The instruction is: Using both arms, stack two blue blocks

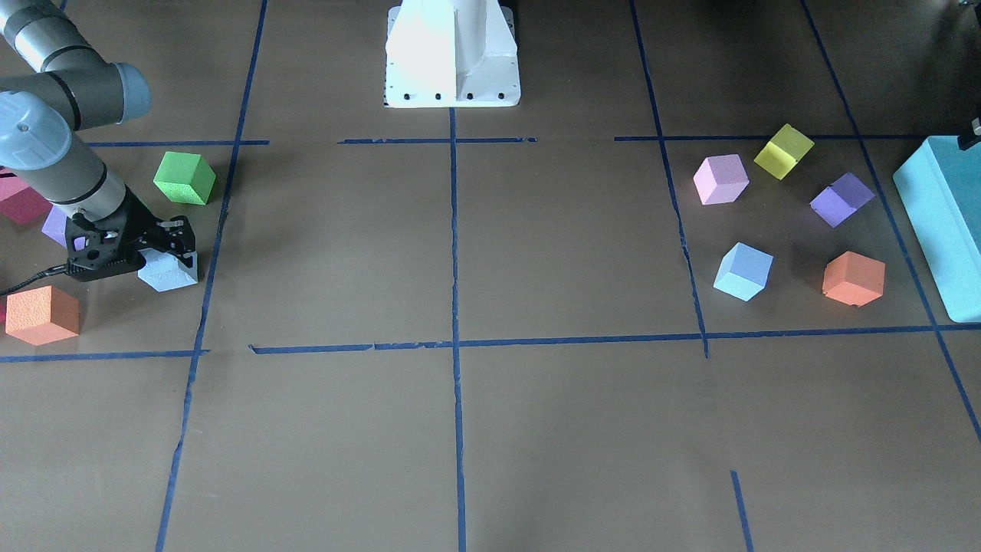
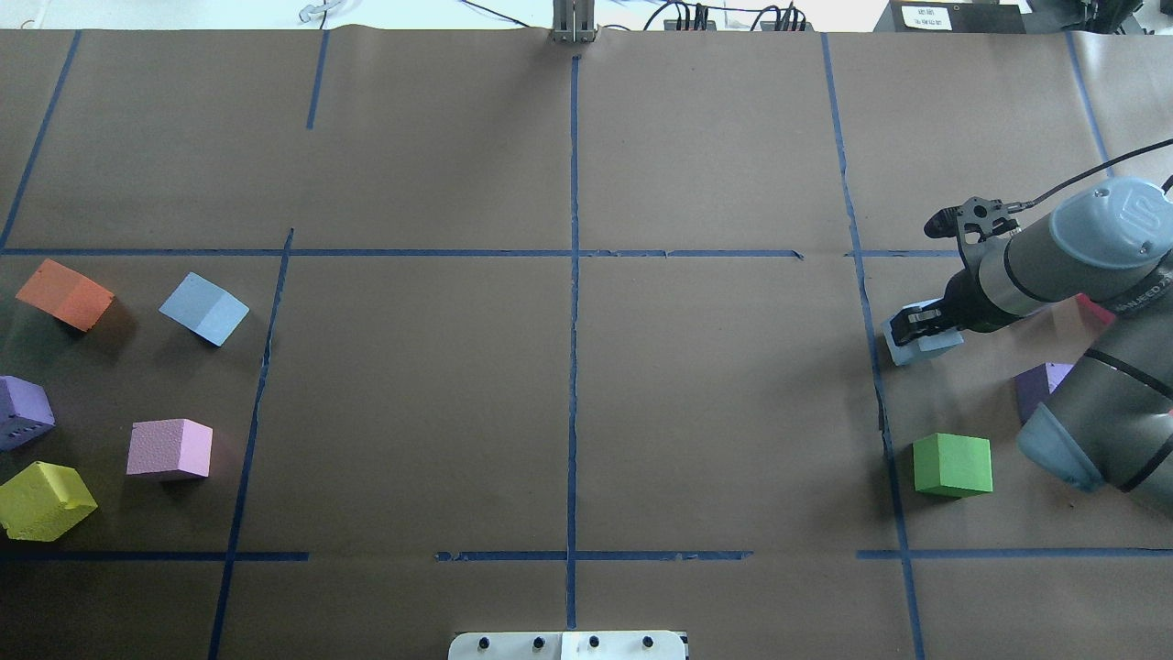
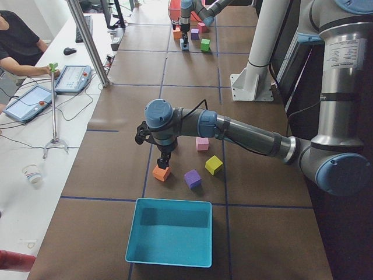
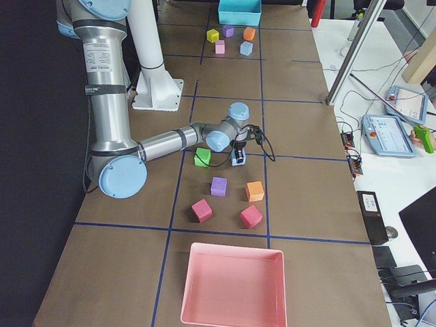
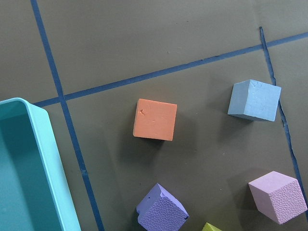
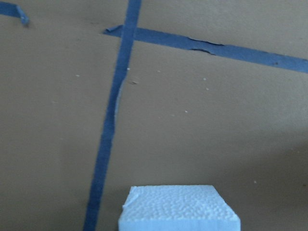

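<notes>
Next, my right gripper lets go of the pale blue block on the middle tape line (image 1: 460, 250), between its two crossings.
One pale blue block (image 1: 166, 274) lies at the robot's right side of the table. My right gripper (image 1: 175, 249) stands over it with a finger on each side and looks shut on it; it also shows in the overhead view (image 2: 920, 328) and at the bottom of the right wrist view (image 6: 179, 209). The other blue block (image 1: 743, 272) lies free among coloured cubes on the robot's left side (image 2: 203, 308) (image 5: 254, 100). My left gripper (image 3: 164, 161) hangs above the orange cube (image 5: 155, 119); whether it is open or shut I cannot tell.
A teal box (image 1: 939, 222) stands at the left end, a pink tray (image 4: 231, 286) at the right end. A green cube (image 2: 953, 465), an orange cube (image 1: 42, 314) and a purple cube (image 2: 1040, 385) lie near the right gripper. The white pedestal (image 1: 452, 54) stands at the back middle.
</notes>
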Motion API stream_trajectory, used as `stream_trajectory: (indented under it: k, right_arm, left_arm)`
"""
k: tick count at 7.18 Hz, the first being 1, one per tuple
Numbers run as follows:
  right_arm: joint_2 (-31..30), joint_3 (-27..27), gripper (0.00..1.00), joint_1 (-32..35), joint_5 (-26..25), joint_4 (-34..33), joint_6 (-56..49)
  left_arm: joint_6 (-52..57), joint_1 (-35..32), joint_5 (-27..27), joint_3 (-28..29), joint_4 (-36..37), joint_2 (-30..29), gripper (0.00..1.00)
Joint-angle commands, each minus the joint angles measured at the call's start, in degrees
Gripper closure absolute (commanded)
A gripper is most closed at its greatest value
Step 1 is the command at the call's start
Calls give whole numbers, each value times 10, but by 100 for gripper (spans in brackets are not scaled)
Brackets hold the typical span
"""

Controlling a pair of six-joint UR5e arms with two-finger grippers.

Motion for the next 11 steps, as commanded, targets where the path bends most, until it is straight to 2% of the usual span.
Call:
stream_trajectory:
  k: [1, 2, 3, 5, 6, 8, 11]
  right_arm:
    - [107, 4, 100, -53, -14, -19, 159]
    - [157, 0, 100, -79, -50, -49, 204]
    - [222, -26, 100, -104, -76, -73, 282]
    - [311, -102, 99, -146, -141, -73, 360]
    - [336, -131, 99, -152, -144, -75, 361]
    - [351, -160, 98, -177, -158, -76, 361]
    - [378, -167, 98, -189, -170, -110, 359]
  left_arm:
    - [3, 0, 0, 2, -3, -1, 0]
    - [4, 0, 1, 7, -20, 1, 0]
    - [3, 0, 1, 10, -43, 9, 0]
    - [3, 0, 1, 29, -82, 10, 0]
    - [3, 0, 1, 32, -94, 16, 0]
    - [2, 0, 1, 32, -98, 16, 0]
    - [-1, 0, 2, 35, -147, 30, 0]
